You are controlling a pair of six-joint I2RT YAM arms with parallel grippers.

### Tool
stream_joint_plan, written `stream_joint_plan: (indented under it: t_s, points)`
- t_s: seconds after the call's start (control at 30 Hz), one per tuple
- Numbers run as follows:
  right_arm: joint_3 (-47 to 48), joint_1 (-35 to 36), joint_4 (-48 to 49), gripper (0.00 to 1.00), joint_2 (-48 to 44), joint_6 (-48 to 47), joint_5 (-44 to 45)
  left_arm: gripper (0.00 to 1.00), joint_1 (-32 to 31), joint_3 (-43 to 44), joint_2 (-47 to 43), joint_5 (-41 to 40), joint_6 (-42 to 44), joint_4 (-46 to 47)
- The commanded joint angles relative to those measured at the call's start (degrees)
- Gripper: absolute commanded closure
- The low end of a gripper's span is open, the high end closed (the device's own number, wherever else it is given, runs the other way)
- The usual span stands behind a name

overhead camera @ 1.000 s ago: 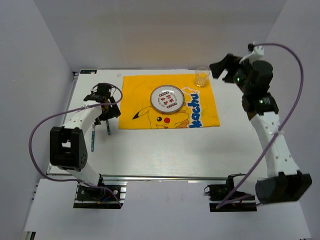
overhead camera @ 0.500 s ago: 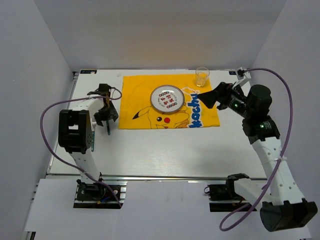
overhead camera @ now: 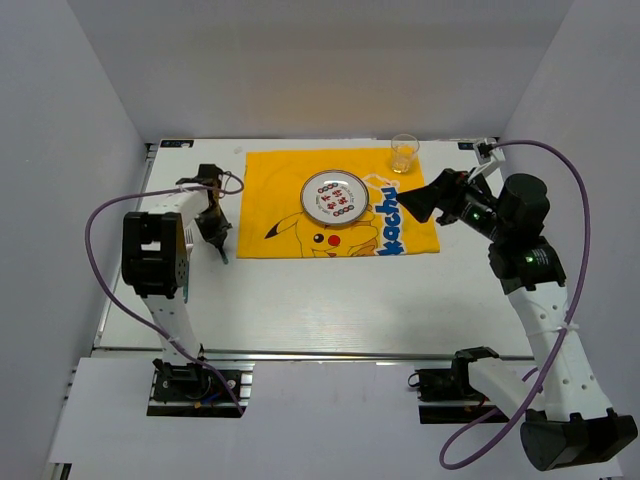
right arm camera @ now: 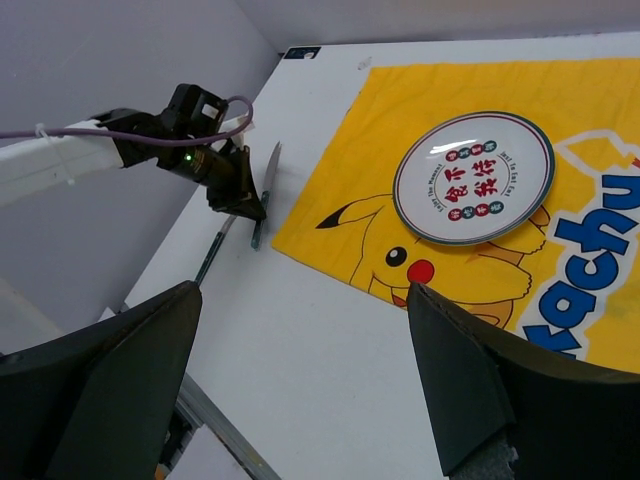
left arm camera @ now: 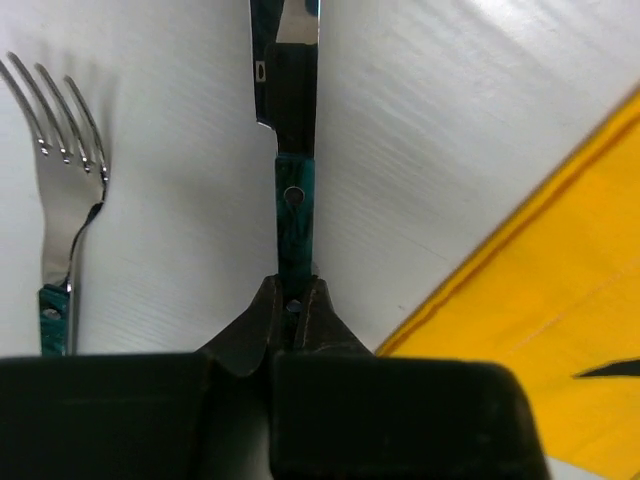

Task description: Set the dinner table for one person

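Observation:
The robot's left gripper will release the knife on the yellow placemat (overhead camera: 406, 214) between the blue letters and the short edge of the placemat.
On the white dinner table (overhead camera: 330, 300) a knife (left arm camera: 294, 200) with a teal handle lies just left of the yellow placemat (overhead camera: 290, 190). My left gripper (left arm camera: 292, 292) is shut on the knife's handle end, and the blade points away from it. In the top view the left gripper (overhead camera: 213, 225) is low over the table's left side. A fork (left arm camera: 60, 170) lies beside the knife, further left. A round plate (overhead camera: 334, 197) sits on the placemat. My right gripper (overhead camera: 425, 200) hangs open and empty above the placemat's right edge.
A small clear cup (overhead camera: 404, 153) stands on the placemat's far right corner. White walls enclose the table on three sides. A metal rail (overhead camera: 330, 354) runs along the front edge. In the right wrist view the knife (right arm camera: 265, 190) and fork (right arm camera: 212, 255) lie at an angle to each other.
My left gripper has closed on the knife handle. The right arm swung down from near the cup to over the placemat's right edge, its jaws still wide.

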Motion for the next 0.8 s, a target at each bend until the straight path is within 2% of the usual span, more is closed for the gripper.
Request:
stream_joint_plan:
  t_s: [0.0, 0.17, 0.33, 0.4, 0.43, 0.57, 0.63, 0.77]
  points:
    - [2.8, 0.2, 0.2, 0.11, -1.2, 0.5, -0.6, 1.00, -0.8, 6.9, -3.2, -2.2, 2.6, -3.0]
    - [3.4, -0.1, -1.4, 0.11, -1.4, -0.2, 2.5, 1.00, -2.8, 17.9, -9.4, 5.1, 5.1, -3.9]
    - [6.1, -0.2, -5.8, 0.11, -0.7, -1.3, 9.5, 1.00, -10.6, 22.1, -9.7, 13.4, 0.7, -0.5]
    - [7.8, -0.4, -7.1, 0.11, -0.2, -1.1, 10.2, 1.00, -14.0, 23.9, -6.2, 14.7, -2.2, 0.4]
    - [8.4, -0.5, -7.7, 0.11, -0.2, -1.0, 11.2, 1.00, -18.0, 25.2, -4.6, 15.1, -3.9, 1.2]
    - [11.6, -0.5, -11.1, 0.11, 0.0, -1.9, 13.5, 1.00, -27.4, 38.7, 8.6, 14.8, -8.8, 0.3]
    - [13.5, -0.7, -12.6, 0.11, 0.4, -2.4, 14.8, 1.00, -31.3, 44.1, 12.0, 14.3, -12.4, 1.5]
    - [16.2, -1.1, -14.2, 0.11, 0.7, -2.5, 16.4, 1.00, -35.9, 46.3, 16.7, 15.8, -16.5, 8.8]
